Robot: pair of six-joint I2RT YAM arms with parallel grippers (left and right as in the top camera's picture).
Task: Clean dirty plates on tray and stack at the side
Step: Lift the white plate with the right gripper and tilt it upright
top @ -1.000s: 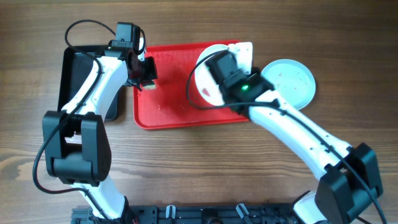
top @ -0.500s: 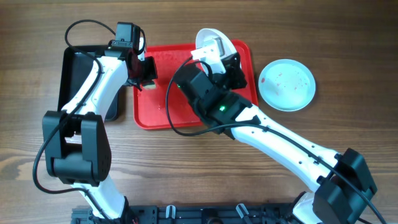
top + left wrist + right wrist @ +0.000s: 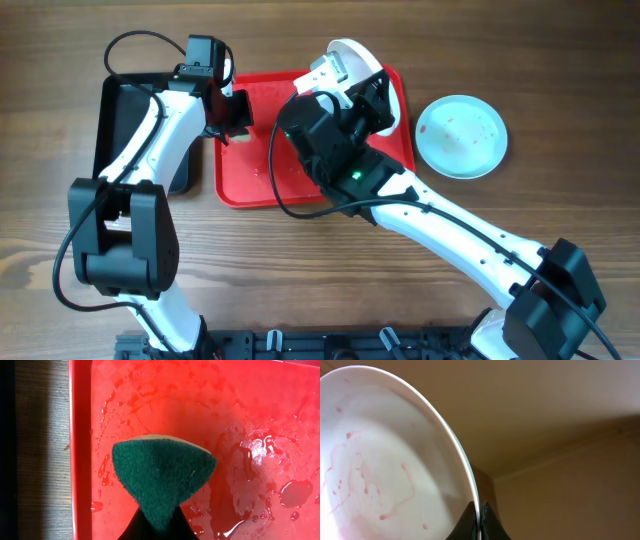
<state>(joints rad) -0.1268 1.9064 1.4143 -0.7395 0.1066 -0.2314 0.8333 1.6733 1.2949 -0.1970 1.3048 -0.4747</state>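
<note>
I will use my right gripper to set the white plate down on top of the pale blue plate (image 3: 461, 136) beside the red tray, and release it there.
The red tray (image 3: 262, 160) lies mid-table, and its wet floor (image 3: 250, 415) fills the left wrist view. My left gripper (image 3: 229, 116) is over the tray's left end, shut on a green sponge (image 3: 161, 476) held just above the tray floor. My right gripper (image 3: 352, 80) is shut on the rim of a white plate (image 3: 343, 56) and holds it tilted up over the tray's far edge. Its face shows pink smears (image 3: 380, 465), with the fingers (image 3: 480, 525) pinching the rim. A pale blue plate (image 3: 462, 135) lies on the table to the right of the tray. No other white plate shows.
A black tray (image 3: 125, 120) lies left of the red tray, under my left arm. Water drops and puddles (image 3: 292, 492) lie on the red tray's floor. My right arm crosses the tray's right half. Bare wood table (image 3: 330, 260) lies in front.
My right gripper has lifted the white plate off the tray's right end and tipped it up on edge toward the far rim. The left arm and sponge have not moved.
</note>
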